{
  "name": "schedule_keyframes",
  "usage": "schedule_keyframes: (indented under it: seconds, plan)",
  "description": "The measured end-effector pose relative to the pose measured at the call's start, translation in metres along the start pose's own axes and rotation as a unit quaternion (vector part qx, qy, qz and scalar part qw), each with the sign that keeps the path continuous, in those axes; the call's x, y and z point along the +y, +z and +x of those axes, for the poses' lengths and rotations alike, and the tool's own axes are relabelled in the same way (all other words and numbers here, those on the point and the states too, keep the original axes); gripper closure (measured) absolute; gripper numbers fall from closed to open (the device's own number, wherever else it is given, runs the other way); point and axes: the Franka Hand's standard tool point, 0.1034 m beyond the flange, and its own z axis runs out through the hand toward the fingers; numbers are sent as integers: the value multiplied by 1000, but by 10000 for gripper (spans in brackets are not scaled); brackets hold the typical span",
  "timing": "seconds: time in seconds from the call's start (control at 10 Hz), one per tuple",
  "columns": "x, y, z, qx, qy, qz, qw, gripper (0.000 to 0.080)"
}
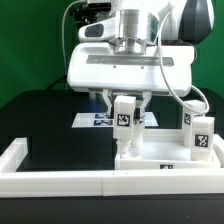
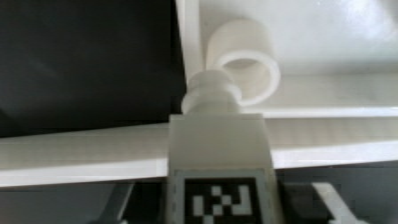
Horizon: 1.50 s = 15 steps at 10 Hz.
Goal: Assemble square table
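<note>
The robot's gripper will release the white tagged leg, standing upright on the round white stub at the slab's front corner [image 1: 129, 155] [image 2: 249, 75].
My gripper [image 1: 124, 112] is shut on a white leg [image 1: 124, 122] with a black-and-white tag, holding it upright. The leg's lower end meets the white square table slab [image 1: 160, 168] near its left corner. In the wrist view the gripper [image 2: 222, 203] holds the tagged leg [image 2: 222, 160] between its fingers [image 2: 324, 198]. The leg's narrow tip [image 2: 214, 95] sits beside a round white stub [image 2: 246, 62] on the slab [image 2: 329, 120]. A second tagged leg [image 1: 198, 134] stands upright on the slab's right side in the exterior view.
The long white rim [image 1: 45, 165] runs along the front and left of the black surface. The marker board [image 1: 103, 121] lies flat behind the gripper. A white cable [image 1: 178, 95] hangs at the gripper's right.
</note>
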Motion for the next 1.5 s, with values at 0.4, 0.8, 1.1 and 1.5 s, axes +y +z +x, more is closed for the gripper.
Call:
schedule_keyframes:
  seconds: [0.4, 0.8, 1.1, 1.5]
  plan:
    - [-11, 4, -3, -1, -7, 4, 1000, 512]
    - [-11, 4, -3, -1, -7, 4, 1000, 512]
    - [-12, 6, -2, 7, -10, 2, 1000, 512]
    - [-12, 10, -4, 7, -11, 0, 1000, 512]
